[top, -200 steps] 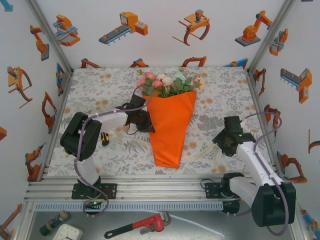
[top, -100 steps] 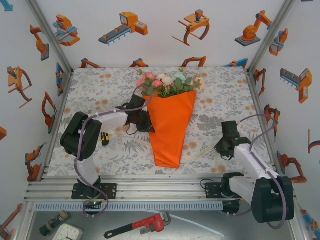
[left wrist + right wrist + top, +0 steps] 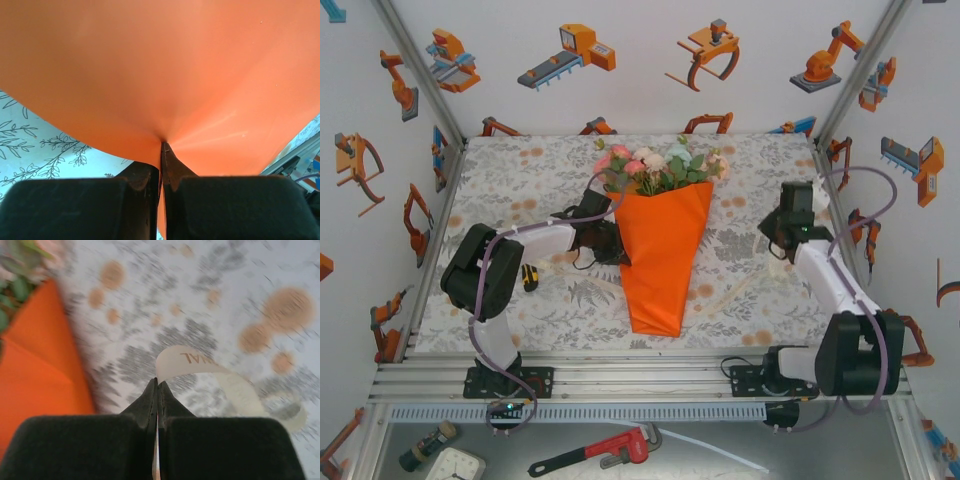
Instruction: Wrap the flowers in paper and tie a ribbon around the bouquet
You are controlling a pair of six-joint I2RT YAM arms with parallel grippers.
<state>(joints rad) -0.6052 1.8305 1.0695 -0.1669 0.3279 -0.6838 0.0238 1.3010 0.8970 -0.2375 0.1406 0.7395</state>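
Observation:
Next, my right gripper releases the cream ribbon across the upper orange paper (image 3: 661, 237), just a little below the flowers.
The bouquet lies mid-table: pink, white and green flowers (image 3: 655, 166) top a cone of orange paper (image 3: 660, 260). My left gripper (image 3: 612, 246) is at the cone's left edge, shut on the paper (image 3: 160, 65), which fans out from the closed tips of the left gripper (image 3: 161, 146). My right gripper (image 3: 778, 245) is to the right of the cone, shut on the cream ribbon (image 3: 200, 362), which loops out of the closed tips of the right gripper (image 3: 157, 383). The ribbon (image 3: 735, 291) slants from the cone's lower right toward that gripper. The paper (image 3: 35, 365) and leaves (image 3: 17, 260) sit at the left of the right wrist view.
A small yellow-and-black object (image 3: 529, 277) lies on the tablecloth beside the left arm. A red wrench (image 3: 595, 452) and a clock (image 3: 453, 465) lie below the table's front rail. Printed walls enclose the table on three sides.
My right arm has swung from the front right toward the back right, carrying the ribbon end with it. The left gripper and the cone have stayed put.

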